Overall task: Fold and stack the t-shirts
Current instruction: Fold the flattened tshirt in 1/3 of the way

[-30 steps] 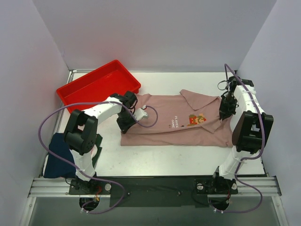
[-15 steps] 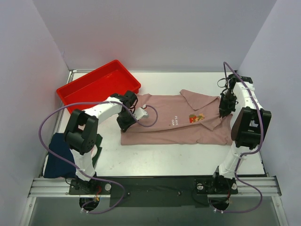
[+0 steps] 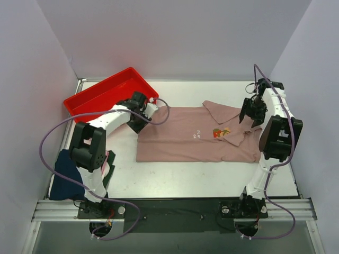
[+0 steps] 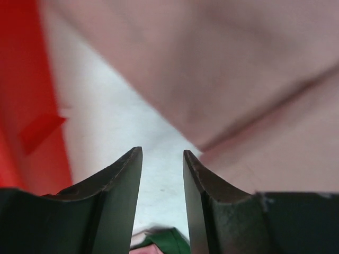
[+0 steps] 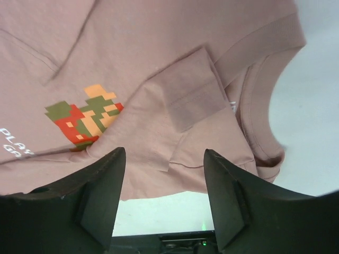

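Observation:
Next, I take its hem's near corner (image 3: 139, 159) with my left gripper and pull it toward me before folding, because the dusty-pink t-shirt has a crease along its middle.
The dusty-pink t-shirt (image 3: 190, 140) lies flat across the middle of the table, collar to the right, with its pixel print (image 3: 221, 133) facing up. My left gripper (image 3: 136, 119) hovers open at the shirt's far left corner. In the left wrist view bare table and a bit of green cloth show between the fingers of the left gripper (image 4: 162, 153), and the pink cloth (image 4: 238, 79) lies beyond them. My right gripper (image 3: 250, 117) is open above the collar. The right wrist view shows the right gripper (image 5: 164, 153) holding nothing, over the folded sleeve (image 5: 193, 95). A navy t-shirt (image 3: 66, 172) lies folded at the near left.
A red plastic tray (image 3: 106, 98) stands at the back left, close to my left gripper, and its wall (image 4: 21, 106) shows in the left wrist view. White walls close in the table on the left, back and right.
Both grippers have opened and let go of the pink shirt. The left one pulled back toward the tray, the right one lifted off the collar side. The shirt now lies flatter.

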Robot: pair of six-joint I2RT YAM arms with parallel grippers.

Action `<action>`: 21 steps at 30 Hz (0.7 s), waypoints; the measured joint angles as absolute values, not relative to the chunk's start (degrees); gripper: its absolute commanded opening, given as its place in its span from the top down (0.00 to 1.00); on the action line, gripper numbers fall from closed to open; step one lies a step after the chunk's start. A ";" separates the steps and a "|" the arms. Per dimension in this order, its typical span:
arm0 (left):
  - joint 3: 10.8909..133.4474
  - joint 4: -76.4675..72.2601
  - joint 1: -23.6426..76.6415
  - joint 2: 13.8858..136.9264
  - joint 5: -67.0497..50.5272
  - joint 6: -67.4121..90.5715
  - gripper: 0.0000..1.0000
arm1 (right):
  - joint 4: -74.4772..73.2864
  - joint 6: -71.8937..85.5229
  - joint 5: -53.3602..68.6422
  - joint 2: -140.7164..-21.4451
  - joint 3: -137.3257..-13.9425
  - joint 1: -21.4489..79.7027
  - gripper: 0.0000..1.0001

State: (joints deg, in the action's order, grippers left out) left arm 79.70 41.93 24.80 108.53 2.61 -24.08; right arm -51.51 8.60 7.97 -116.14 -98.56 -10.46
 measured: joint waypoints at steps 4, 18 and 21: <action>79.90 37.80 19.22 106.37 3.73 -20.29 0.53 | -48.88 13.78 8.60 -112.51 -97.01 -13.47 0.43; 66.41 45.54 32.82 92.75 -12.69 -39.38 0.36 | -36.40 32.21 6.70 -85.65 -53.49 -32.08 0.41; 63.05 46.04 33.04 92.86 -12.71 -41.89 0.36 | -34.54 34.20 7.57 -86.35 -50.87 -32.29 0.43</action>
